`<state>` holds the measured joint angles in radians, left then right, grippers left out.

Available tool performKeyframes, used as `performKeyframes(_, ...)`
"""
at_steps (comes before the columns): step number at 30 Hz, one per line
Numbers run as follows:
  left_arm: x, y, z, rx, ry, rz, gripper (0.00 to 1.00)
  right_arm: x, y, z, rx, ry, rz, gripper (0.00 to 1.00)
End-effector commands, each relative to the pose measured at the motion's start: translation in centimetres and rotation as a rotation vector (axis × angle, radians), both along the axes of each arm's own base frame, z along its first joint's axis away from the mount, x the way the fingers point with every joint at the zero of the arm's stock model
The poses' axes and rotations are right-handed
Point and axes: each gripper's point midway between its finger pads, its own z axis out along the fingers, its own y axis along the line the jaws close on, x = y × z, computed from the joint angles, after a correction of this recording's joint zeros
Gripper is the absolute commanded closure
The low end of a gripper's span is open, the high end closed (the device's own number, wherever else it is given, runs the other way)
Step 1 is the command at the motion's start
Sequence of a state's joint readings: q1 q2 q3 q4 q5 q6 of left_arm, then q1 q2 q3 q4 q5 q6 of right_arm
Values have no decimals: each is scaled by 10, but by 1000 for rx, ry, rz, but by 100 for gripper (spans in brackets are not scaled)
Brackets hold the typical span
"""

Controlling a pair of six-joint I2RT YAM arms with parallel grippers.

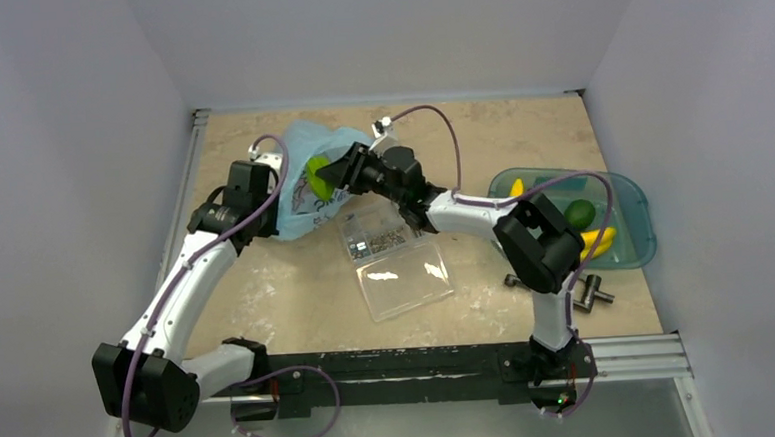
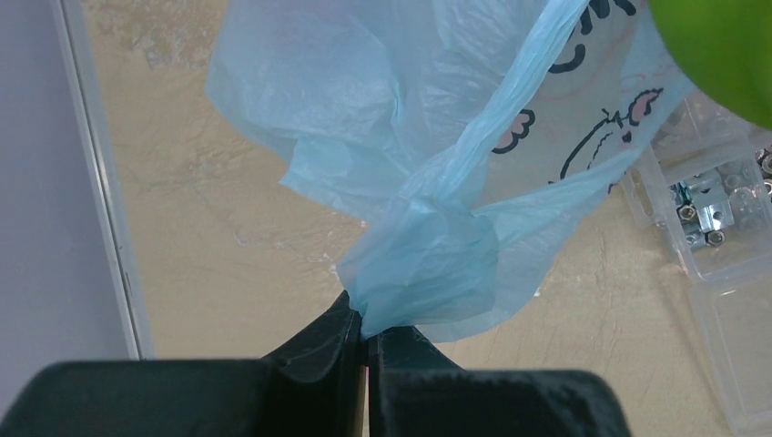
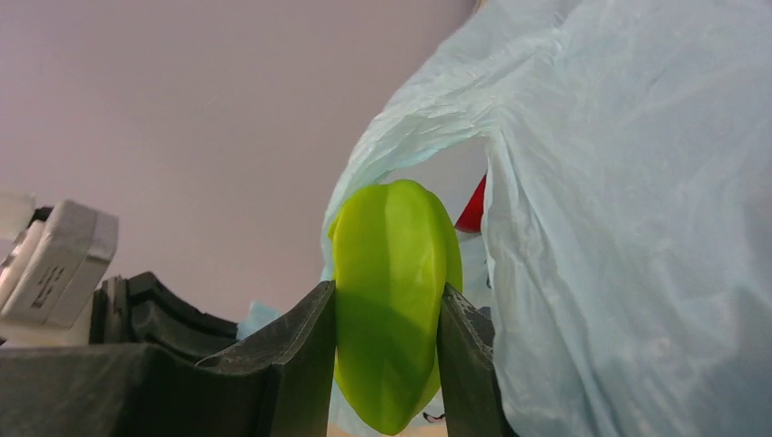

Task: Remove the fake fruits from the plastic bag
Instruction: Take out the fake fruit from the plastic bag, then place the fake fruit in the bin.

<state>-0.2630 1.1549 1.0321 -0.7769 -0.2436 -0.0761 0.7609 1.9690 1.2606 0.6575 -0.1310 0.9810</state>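
Observation:
I need to let go of the lime-green fruit, now held at the bag's mouth, with my right gripper in the teal tray (image 1: 525, 222) beside the banana nearest the bag.
The light-blue plastic bag (image 1: 306, 178) is held up at the back centre-left of the table. My left gripper (image 2: 367, 332) is shut on a bunched corner of the bag (image 2: 428, 259). My right gripper (image 3: 387, 314) is shut on a ridged lime-green fruit (image 3: 393, 300) at the bag's mouth (image 3: 592, 228); the fruit also shows from above (image 1: 318, 175) and in the left wrist view (image 2: 719, 50). A red fruit (image 3: 472, 208) peeks from inside the bag. Yellow bananas (image 1: 597, 240) and a dark green fruit (image 1: 579, 212) lie in the teal tray (image 1: 637, 247).
A clear plastic box (image 1: 394, 258) with small metal parts lies open just in front of the bag. A dark metal piece (image 1: 590, 292) lies near the tray. White walls close in the table on three sides.

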Motion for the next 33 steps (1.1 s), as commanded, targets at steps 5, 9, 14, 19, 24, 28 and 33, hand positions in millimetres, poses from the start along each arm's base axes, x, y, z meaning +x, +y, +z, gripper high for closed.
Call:
performKeyframes(5, 6, 8, 20, -7, -86, 63, 100, -30, -21, 43, -156, -196, 85, 98)
performKeyframes(9, 5, 8, 20, -9, -85, 63, 100, -41, -28, 34, -224, -207, 125, 98)
performKeyframes(14, 6, 4, 22, -30, -92, 41, 100, -56, -25, 14, -244, -187, 212, 99)
performKeyframes(19, 6, 0, 23, -49, -91, 22, 100, -69, -8, 2, -197, -140, 323, 99)
performKeyframes(24, 5, 1, 22, -43, -87, 25, 100, -96, 8, 7, -110, -110, 463, 99)
performKeyframes(28, 5, 2, 22, -42, -90, 27, 100, -133, 12, 8, -22, -71, 627, 99)
performKeyframes(33, 6, 3, 23, -40, -93, 32, 100, -177, -1, 1, -34, -92, 853, 99)
